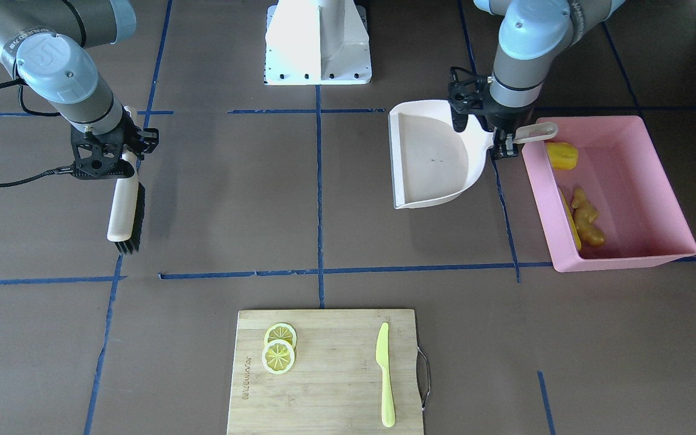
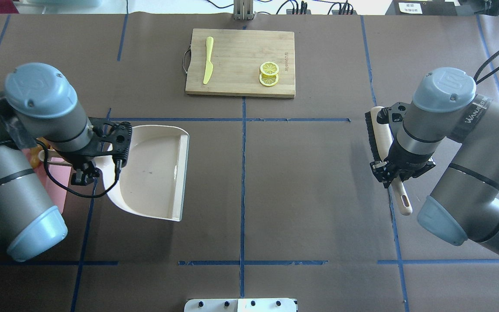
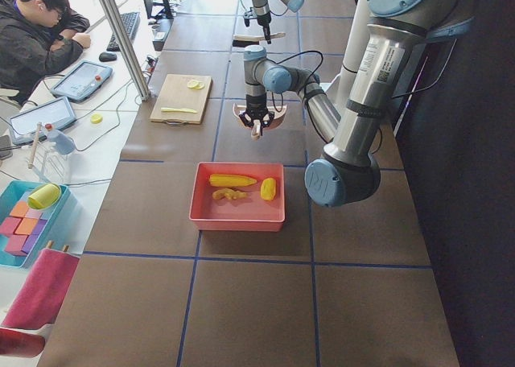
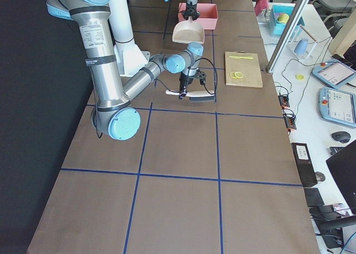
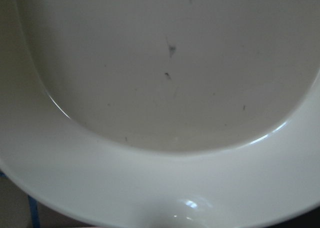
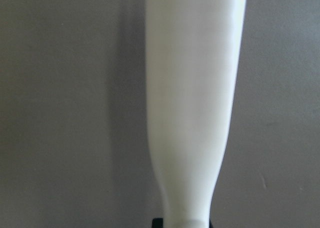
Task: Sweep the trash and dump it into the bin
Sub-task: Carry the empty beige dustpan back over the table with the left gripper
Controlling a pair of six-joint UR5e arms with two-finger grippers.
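Observation:
Next, my left gripper releases the dustpan beside the blue tape line (image 1: 358,176) between the white base and cutting board.
The pink bin (image 1: 626,261) holds all the trash: a yellow corn cob (image 1: 570,222) along its wall, a tan ginger root (image 1: 587,219) and a rounded yellow lump (image 1: 562,155). The exterior left view shows the same three in the bin (image 3: 237,219). My left gripper (image 1: 505,142) is shut on the handle of the off-white dustpan (image 1: 432,158), which sits just beside the bin. The dustpan's inside (image 5: 160,78) is empty. Far across the table my right gripper (image 2: 394,170) is shut on the white handle of a brush (image 2: 381,134), bristles black.
A wooden cutting board (image 1: 324,411) at the table's far edge carries two lemon slices (image 1: 279,349) and a yellow-green knife (image 1: 385,374). The robot's white base (image 1: 318,42) stands between the arms. A person sits at a side desk (image 3: 48,37).

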